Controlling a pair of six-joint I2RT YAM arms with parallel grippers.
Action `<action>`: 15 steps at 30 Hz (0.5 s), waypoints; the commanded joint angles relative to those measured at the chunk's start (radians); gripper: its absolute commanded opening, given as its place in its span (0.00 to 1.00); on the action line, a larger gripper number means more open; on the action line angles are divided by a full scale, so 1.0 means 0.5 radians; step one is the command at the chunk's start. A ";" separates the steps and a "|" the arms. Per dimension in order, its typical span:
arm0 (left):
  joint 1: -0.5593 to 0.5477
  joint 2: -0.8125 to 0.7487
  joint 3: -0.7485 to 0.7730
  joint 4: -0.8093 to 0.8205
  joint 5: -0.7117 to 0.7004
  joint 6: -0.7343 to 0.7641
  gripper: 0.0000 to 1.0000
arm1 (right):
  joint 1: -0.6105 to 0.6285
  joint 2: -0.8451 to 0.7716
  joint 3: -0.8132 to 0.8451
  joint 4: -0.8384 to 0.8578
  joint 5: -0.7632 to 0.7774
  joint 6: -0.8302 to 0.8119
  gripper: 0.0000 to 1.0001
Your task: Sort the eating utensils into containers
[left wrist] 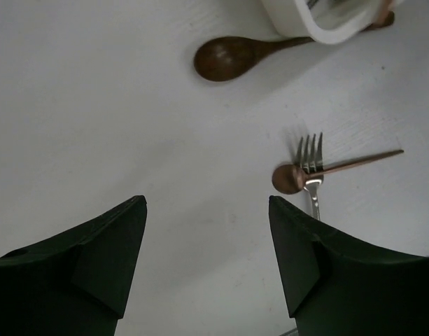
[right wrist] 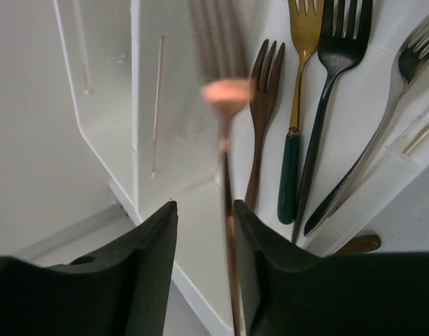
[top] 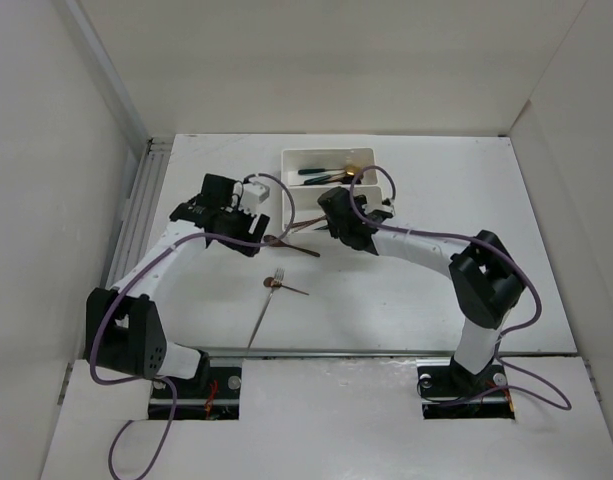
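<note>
The silver fork's upper handle [top: 267,302] [left wrist: 317,214], just below the crossing small rose spoon, is the next place my left gripper will go to and close on.
Two white trays [top: 289,156] [top: 298,196] stand side by side at the back centre. My right gripper [top: 336,215] [right wrist: 204,206] hovers over them, jaws apart. A blurred copper-rose fork [right wrist: 228,94] hangs between the fingers against the right one. Below it, one tray [right wrist: 361,98] holds several forks; the other tray [right wrist: 102,70] holds several utensils too. My left gripper [top: 264,230] [left wrist: 207,203] is open and empty above the table. A dark brown spoon [left wrist: 224,57] [top: 291,246] lies by the tray corner [left wrist: 319,28]. A silver fork [left wrist: 311,157] [top: 264,310] and a small rose spoon [left wrist: 291,177] [top: 274,285] lie crossed.
White walls enclose the table on the left, back and right. A ribbed rail [top: 146,200] runs along the left edge. Purple cables [top: 426,238] trail along both arms. The brown spoon's handle end [right wrist: 357,243] pokes out beside the fork tray.
</note>
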 commanded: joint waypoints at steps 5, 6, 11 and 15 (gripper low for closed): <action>-0.293 -0.202 -0.160 -0.106 0.310 0.285 0.73 | -0.024 -0.047 0.088 0.071 -0.035 -0.187 0.66; -0.373 -0.245 -0.178 -0.106 0.289 0.313 0.75 | -0.024 -0.047 0.119 0.071 -0.013 -0.264 0.68; -0.671 -0.159 -0.295 -0.155 -0.020 0.405 0.78 | -0.024 -0.108 0.269 0.025 0.094 -0.593 0.70; -0.858 0.046 -0.408 -0.180 -0.281 0.347 0.78 | -0.024 -0.335 0.064 0.123 0.177 -0.593 0.70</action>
